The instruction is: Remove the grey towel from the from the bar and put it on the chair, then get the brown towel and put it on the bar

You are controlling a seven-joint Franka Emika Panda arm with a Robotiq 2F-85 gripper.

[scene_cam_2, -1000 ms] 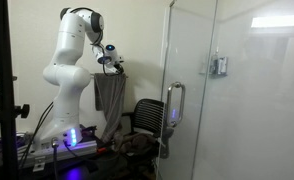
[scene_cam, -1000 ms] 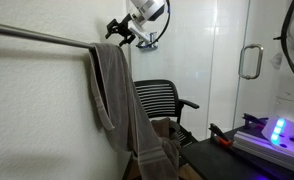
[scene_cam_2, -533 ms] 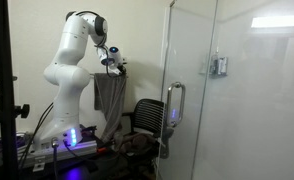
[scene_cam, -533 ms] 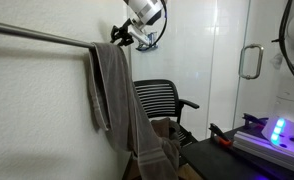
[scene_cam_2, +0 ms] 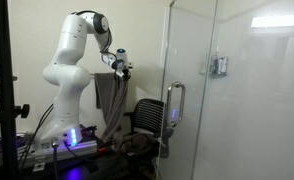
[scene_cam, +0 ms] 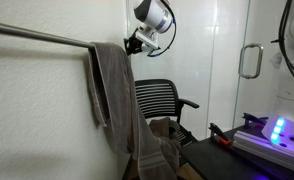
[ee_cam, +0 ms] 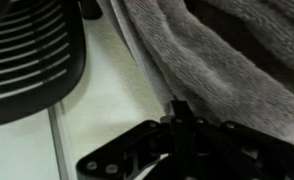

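The gripper's closed fingers sit too shallow at the grey towel's edge, so the robot should open them, move farther over the cloth and grip a thicker fold (ee_cam: 199, 82) before lifting.
The grey towel (scene_cam: 112, 100) hangs over the metal bar (scene_cam: 37, 36) on the wall and reaches down to the black mesh chair (scene_cam: 165, 100). My gripper (scene_cam: 134, 42) is at the towel's upper edge by the bar, with its jaws shut and pinching that edge. In the wrist view the closed gripper (ee_cam: 180, 108) meets the grey towel (ee_cam: 227, 50), with the chair (ee_cam: 27, 50) beside it. The gripper (scene_cam_2: 120, 68), the towel (scene_cam_2: 109, 95) and the chair (scene_cam_2: 147, 115) show in both exterior views. A brown towel (scene_cam: 162, 128) lies on the chair seat, partly hidden.
A glass shower door with a metal handle (scene_cam: 250, 62) stands close to the chair, its handle (scene_cam_2: 172, 105) showing in both exterior views. The robot's base with a blue light (scene_cam_2: 72, 135) stands on a dark stand. The wall is right behind the bar.
The gripper went from open to shut at the towel's upper edge. It shifted a little along the bar, and the towel's top corner now stretches toward it.
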